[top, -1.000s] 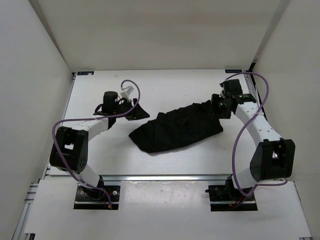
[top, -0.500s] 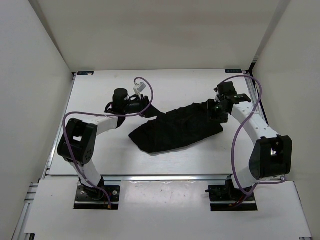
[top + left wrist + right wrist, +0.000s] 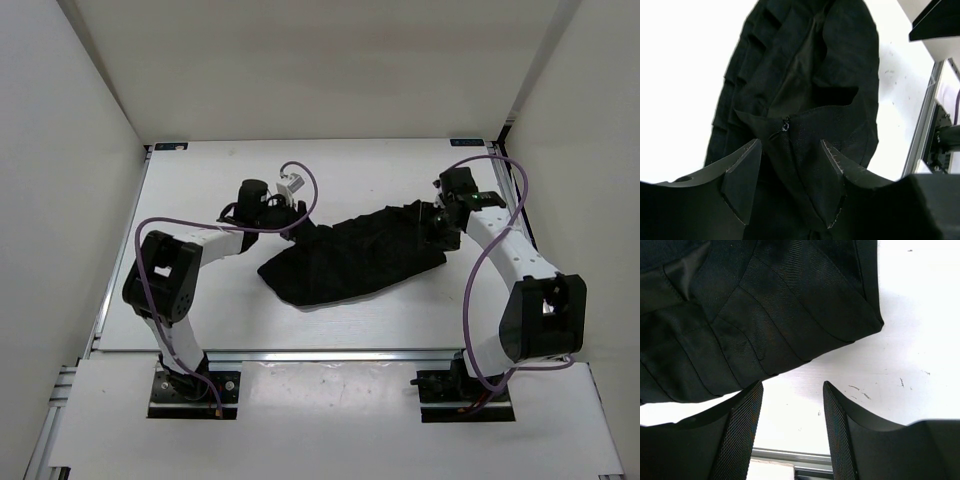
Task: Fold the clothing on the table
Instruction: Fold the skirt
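Observation:
My right gripper is to close on the far corner (image 3: 417,206) of the black clothing, at the end that is away from my left gripper.
The black clothing (image 3: 350,262) lies bunched in a slanting heap on the white table (image 3: 200,300). My left gripper (image 3: 293,228) is at its upper left end. In the left wrist view the fingers (image 3: 747,175) stand apart, with folds of the clothing (image 3: 805,75) lying between and under them, and the left gripper (image 3: 790,150) is open. My right gripper (image 3: 437,225) is at the clothing's right end. In the right wrist view it (image 3: 792,385) is open over bare table, and the clothing's hem (image 3: 765,305) lies just beyond its fingertips.
An aluminium rail (image 3: 330,354) runs along the table's front edge. White walls close in the left, back and right sides. Purple cables (image 3: 505,215) loop off both arms. Bare table (image 3: 330,175) lies behind the clothing.
The left arm has swung right until its gripper reached the clothing's left end. The right gripper shifted slightly at the right end. The clothing has not moved.

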`<state>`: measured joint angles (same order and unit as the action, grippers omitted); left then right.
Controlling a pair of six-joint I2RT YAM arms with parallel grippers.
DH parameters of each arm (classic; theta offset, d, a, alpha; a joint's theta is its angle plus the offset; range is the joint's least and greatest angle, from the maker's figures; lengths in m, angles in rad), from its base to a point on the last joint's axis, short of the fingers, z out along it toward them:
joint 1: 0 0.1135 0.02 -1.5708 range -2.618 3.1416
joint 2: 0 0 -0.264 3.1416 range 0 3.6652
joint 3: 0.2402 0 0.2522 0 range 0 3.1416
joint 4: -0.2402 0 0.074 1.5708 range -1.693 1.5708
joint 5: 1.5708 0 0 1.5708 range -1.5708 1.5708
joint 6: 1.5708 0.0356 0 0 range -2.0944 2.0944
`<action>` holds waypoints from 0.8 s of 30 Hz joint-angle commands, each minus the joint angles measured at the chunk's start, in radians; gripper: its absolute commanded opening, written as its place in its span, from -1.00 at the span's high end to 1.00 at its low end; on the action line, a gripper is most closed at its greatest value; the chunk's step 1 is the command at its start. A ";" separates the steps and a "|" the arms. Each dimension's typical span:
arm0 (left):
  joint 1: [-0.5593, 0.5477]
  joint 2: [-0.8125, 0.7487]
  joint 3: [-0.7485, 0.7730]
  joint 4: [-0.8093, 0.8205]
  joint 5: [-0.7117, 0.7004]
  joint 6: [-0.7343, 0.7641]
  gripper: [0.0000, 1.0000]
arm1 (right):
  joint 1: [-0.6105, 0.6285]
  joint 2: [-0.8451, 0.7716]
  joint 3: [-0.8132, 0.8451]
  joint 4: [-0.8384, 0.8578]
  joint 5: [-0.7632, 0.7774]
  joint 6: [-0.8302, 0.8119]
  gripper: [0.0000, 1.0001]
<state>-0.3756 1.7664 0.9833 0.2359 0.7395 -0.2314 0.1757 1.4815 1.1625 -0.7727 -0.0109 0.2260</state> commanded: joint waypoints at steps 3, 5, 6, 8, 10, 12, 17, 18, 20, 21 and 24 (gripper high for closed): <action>-0.019 0.007 0.005 0.005 -0.009 0.030 -0.20 | -0.015 -0.047 -0.018 -0.005 0.006 -0.020 -0.14; -0.009 0.002 -0.030 0.096 0.020 -0.055 -0.14 | -0.016 -0.049 -0.027 0.003 0.005 -0.020 -0.14; -0.005 -0.001 -0.046 0.127 0.035 -0.074 -0.02 | -0.022 -0.055 -0.035 0.001 0.005 -0.028 -0.14; -0.003 -0.001 -0.072 0.212 0.049 -0.144 0.35 | -0.025 -0.059 -0.037 0.001 0.011 -0.028 -0.14; 0.003 -0.024 -0.089 0.238 0.029 -0.176 1.00 | -0.031 -0.055 -0.035 0.004 0.003 -0.027 -0.13; 0.010 -0.053 -0.104 0.246 0.032 -0.224 1.00 | -0.051 -0.055 -0.027 0.013 0.003 -0.030 -0.14; 0.037 -0.222 -0.242 0.275 0.017 -0.299 1.00 | -0.114 -0.015 0.019 0.091 -0.131 -0.042 -0.18; 0.038 -0.258 -0.256 0.241 0.005 -0.289 1.00 | -0.126 0.009 0.034 0.102 -0.148 -0.060 -0.19; 0.037 -0.304 -0.291 0.186 -0.018 -0.269 1.00 | -0.131 0.035 0.054 0.148 -0.199 -0.098 -0.20; 0.032 -0.314 -0.310 0.156 -0.032 -0.258 1.00 | -0.127 0.060 0.069 0.165 -0.225 -0.129 -0.20; 0.032 -0.357 -0.359 0.085 -0.081 -0.240 1.00 | -0.105 0.103 0.094 0.182 -0.259 -0.189 -0.19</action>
<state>-0.3443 1.4502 0.6704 0.4145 0.7116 -0.4892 0.0517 1.5490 1.2011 -0.6544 -0.1768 0.1310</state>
